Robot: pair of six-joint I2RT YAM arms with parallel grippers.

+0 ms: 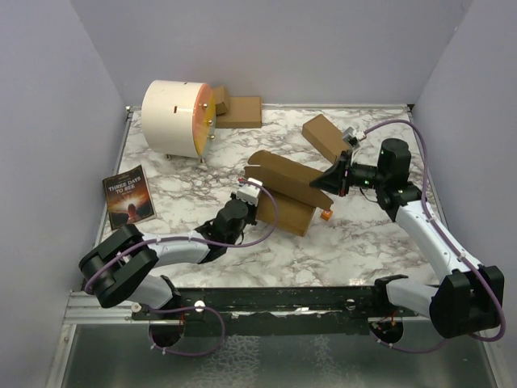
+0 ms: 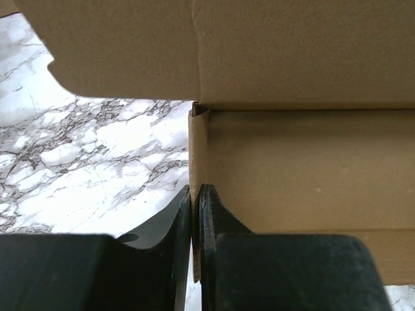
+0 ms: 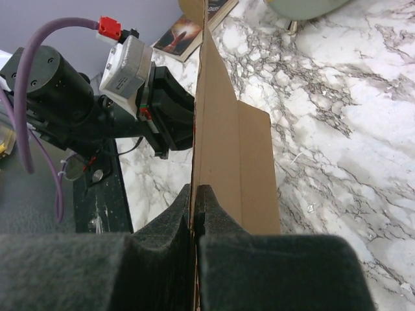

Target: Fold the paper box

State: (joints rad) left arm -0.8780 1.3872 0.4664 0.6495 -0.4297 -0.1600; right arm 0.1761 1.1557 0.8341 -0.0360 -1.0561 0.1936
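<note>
Next, my left gripper opens and pinches the side nearer the corner (image 2: 198, 139) by the lid flap, because the layers of the box's side gape at that corner, beyond its pinch.
The brown cardboard paper box (image 1: 284, 187) stands half folded in the middle of the marble table, its long lid flap raised. My left gripper (image 1: 246, 194) is shut on the box's left side wall; in the left wrist view the thin wall (image 2: 198, 155) runs up from between my closed fingers (image 2: 214, 220). My right gripper (image 1: 329, 179) is shut on the right end of the lid flap; in the right wrist view the flap (image 3: 217, 123) stands edge-on between my fingers (image 3: 211, 214), with the left arm (image 3: 78, 97) beyond it.
A white drum with an orange face (image 1: 179, 117) stands at the back left, with flat cardboard pieces (image 1: 240, 111) beside it. Another folded brown box (image 1: 324, 136) lies at the back right. A dark book (image 1: 128, 196) lies at the left edge. Grey walls enclose the table.
</note>
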